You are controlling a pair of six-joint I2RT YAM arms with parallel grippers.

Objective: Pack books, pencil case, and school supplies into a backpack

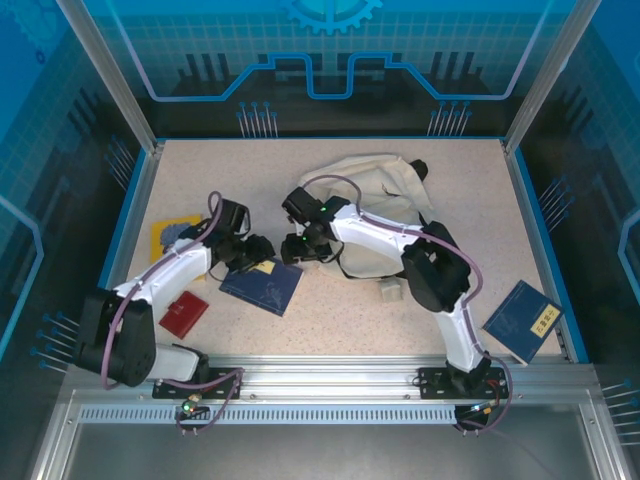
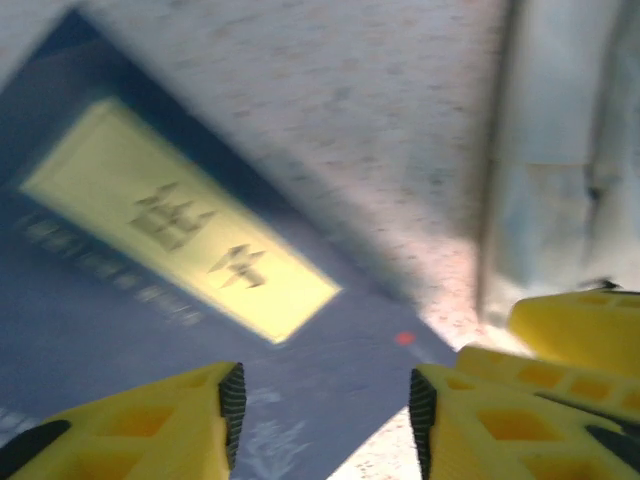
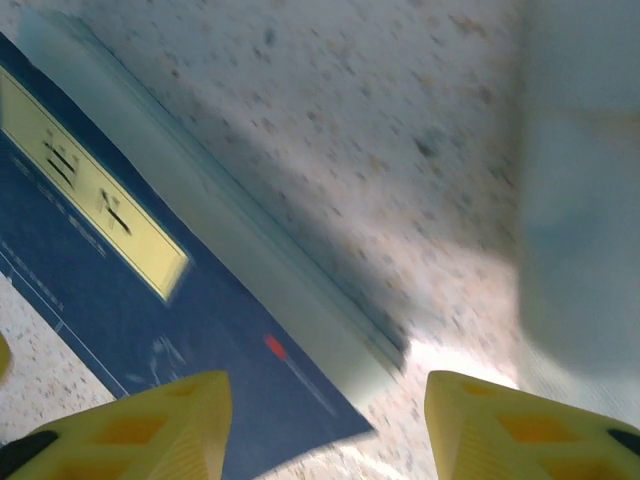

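My left gripper will turn the navy book and pinch the spine (image 1: 250, 302), because both grippers crowd the book's page edge, away from its spine.
A dark navy book (image 1: 262, 285) with a yellow label lies flat on the table in front of the cream-white backpack (image 1: 375, 200). My left gripper (image 1: 256, 250) hovers over the book's far edge, open and empty; in the left wrist view the book (image 2: 150, 330) lies under the gripper (image 2: 325, 400). My right gripper (image 1: 299, 247) is just right of it, at the book's far right corner, also open with nothing held. In the right wrist view the book (image 3: 120, 290) shows its pale page edge, with the gripper (image 3: 328, 410) above its corner. A yellow book (image 1: 172, 236) lies under the left arm.
A second navy book (image 1: 522, 320) lies at the right front near the table edge. A small red item (image 1: 183, 313) sits at the left front, and a small beige block (image 1: 390, 290) below the backpack. The right gripper's yellow fingers (image 2: 570, 345) crowd the left wrist view.
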